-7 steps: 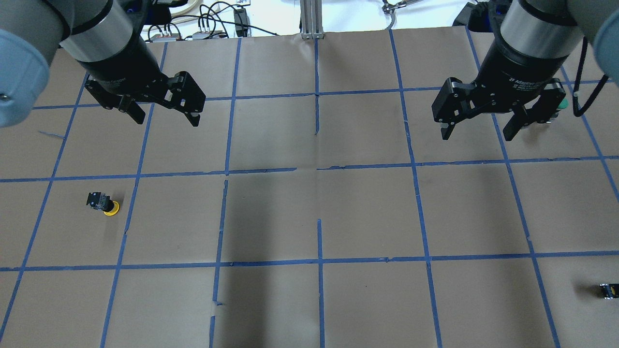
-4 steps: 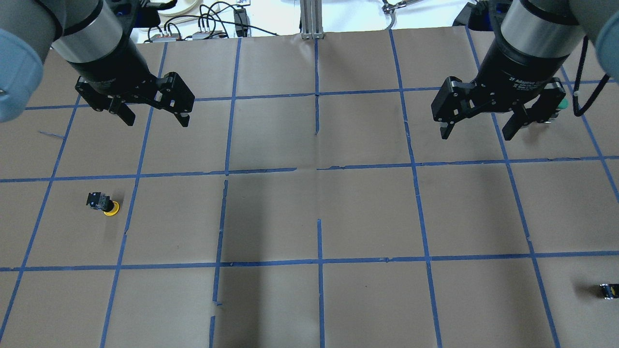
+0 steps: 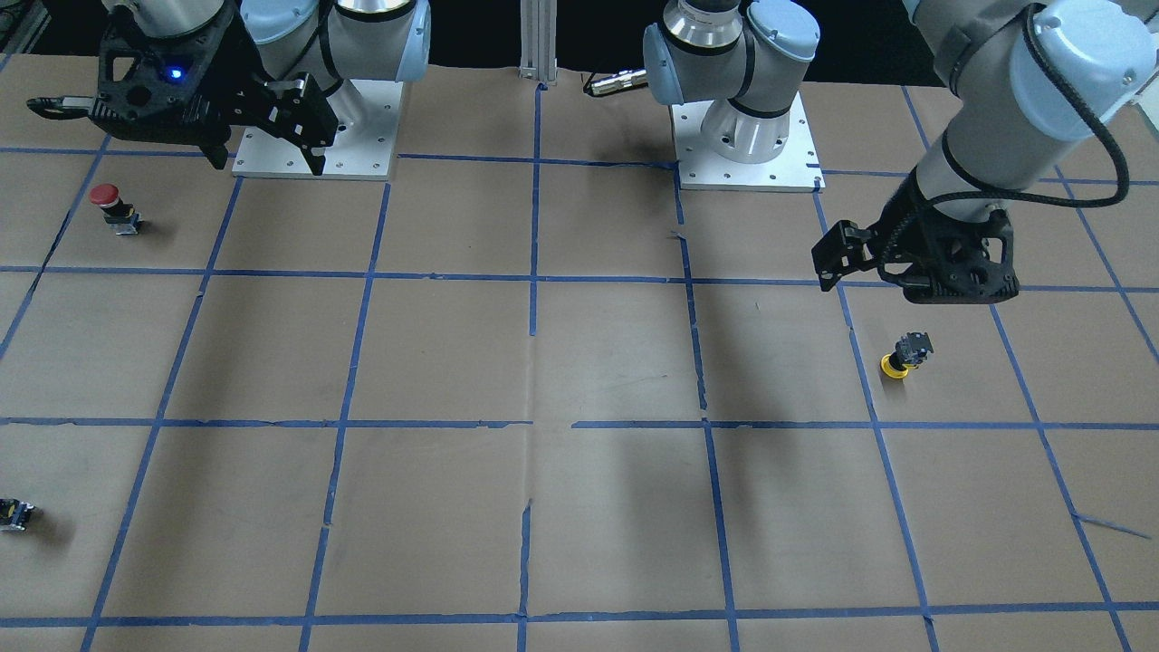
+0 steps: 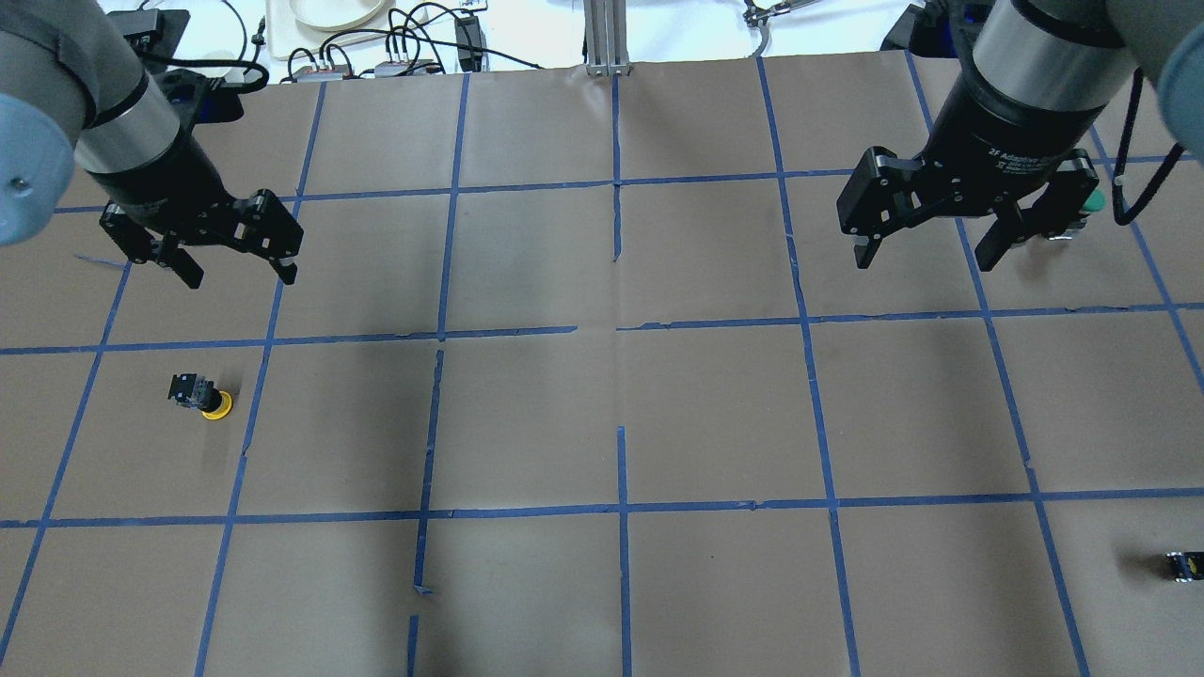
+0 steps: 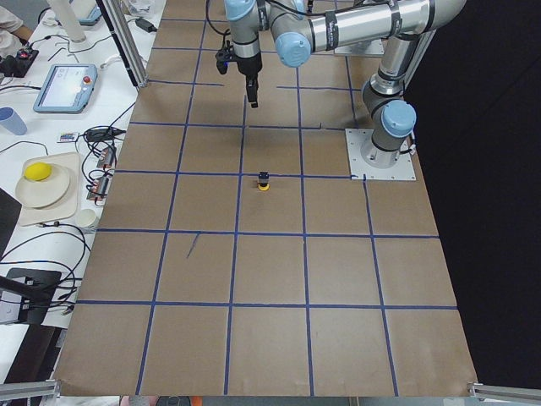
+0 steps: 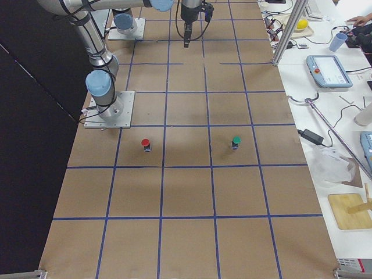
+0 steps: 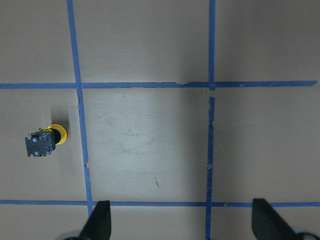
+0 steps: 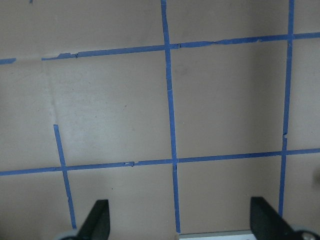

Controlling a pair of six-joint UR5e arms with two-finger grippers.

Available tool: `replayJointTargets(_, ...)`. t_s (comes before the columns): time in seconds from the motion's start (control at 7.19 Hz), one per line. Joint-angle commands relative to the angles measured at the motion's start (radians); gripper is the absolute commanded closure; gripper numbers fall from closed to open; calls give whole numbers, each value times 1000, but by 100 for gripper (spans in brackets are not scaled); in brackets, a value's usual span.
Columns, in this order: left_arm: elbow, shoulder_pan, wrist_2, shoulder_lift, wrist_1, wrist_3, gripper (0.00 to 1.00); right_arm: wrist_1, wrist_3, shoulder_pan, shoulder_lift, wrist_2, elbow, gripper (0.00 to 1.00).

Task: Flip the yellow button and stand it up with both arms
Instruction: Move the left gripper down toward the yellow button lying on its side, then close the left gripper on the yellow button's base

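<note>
The yellow button has a black-grey body (image 3: 916, 346) (image 7: 37, 145). My left gripper goes there next and closes on the end of that body away from the yellow cap.
The yellow button (image 4: 202, 395) rests on the brown paper at the left, with its yellow cap low and its black-grey body tilted up. It also shows in the front view (image 3: 905, 355), the left side view (image 5: 264, 180) and the left wrist view (image 7: 44, 141). My left gripper (image 4: 241, 275) is open and empty. It hovers above the table, beyond the button and slightly to its right, with the fingertips (image 7: 100, 222) at the bottom of the wrist view. My right gripper (image 4: 926, 261) is open and empty, high over the far right, above bare paper (image 8: 181, 222).
A red-capped button (image 3: 107, 204) stands near the right arm's base. A green-capped button (image 6: 236, 141) stands under the right gripper's far side. The red-capped button's black body (image 4: 1185, 564) shows at the near right edge. Cables and a metal post (image 4: 607, 38) line the far edge.
My left gripper has moved left, toward the front and down, closer to the yellow button, and has stayed open. The right gripper and the button have barely moved.
</note>
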Motion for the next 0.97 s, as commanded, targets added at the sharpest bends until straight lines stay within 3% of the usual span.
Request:
replayJointTargets(0.0, -137, 122, 2, -7, 177, 167, 1, -4, 5, -1, 0, -3, 0, 0)
replayJointTargets(0.28, -246, 274, 0, -99, 458, 458, 1, -2, 7, -1, 0, -3, 1, 0)
replayJointTargets(0.42, -270, 333, 0, -140, 520, 502, 1, -2, 11, 2, 0, -1, 0, 0)
replayJointTargets(0.56, -284, 336, 3, -144, 512, 493, 1, -2, 51, 8, -2, 2, -3, 0)
replayJointTargets(0.83, -365, 333, -4, -130, 524, 487, 1, -2, 236, 8, 0, 138, -2, 0)
